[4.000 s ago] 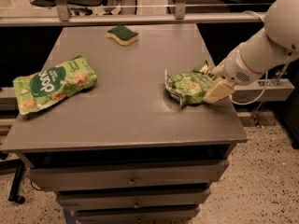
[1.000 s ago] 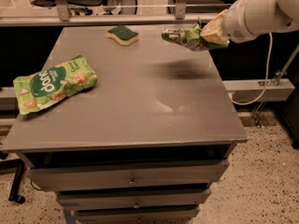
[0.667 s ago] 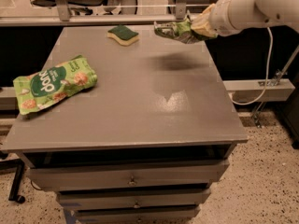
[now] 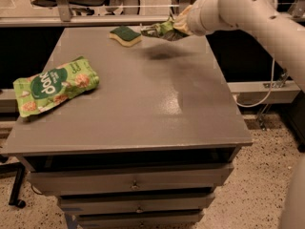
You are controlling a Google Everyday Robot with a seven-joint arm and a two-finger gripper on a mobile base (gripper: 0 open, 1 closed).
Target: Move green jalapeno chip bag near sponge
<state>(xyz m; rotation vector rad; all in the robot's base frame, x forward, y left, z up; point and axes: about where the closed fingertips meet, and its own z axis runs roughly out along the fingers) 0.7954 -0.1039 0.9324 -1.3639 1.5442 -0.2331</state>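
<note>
My gripper is going to the table's far edge [image 4: 160, 32], just beside the sponge. It will let go of the green jalapeno chip bag there.
The green jalapeno chip bag [image 4: 159, 31], small and crumpled, hangs in the air above the table's far edge, just right of the sponge [image 4: 125, 35]. My gripper [image 4: 180, 26] is shut on the bag's right end and comes in from the upper right on a white arm. The sponge has a dark green top over a yellow body and lies at the far middle of the grey table [image 4: 143, 99]. The bag's shadow falls on the table below it.
A larger light-green pouch [image 4: 55, 84] with a dark green circle lies at the table's left edge. Drawers sit under the table top. Chair legs and a rail stand behind the far edge. A cable hangs at the right.
My gripper lifted the chip bag off the table's right side and carried it up and left. It now hangs right beside the sponge.
</note>
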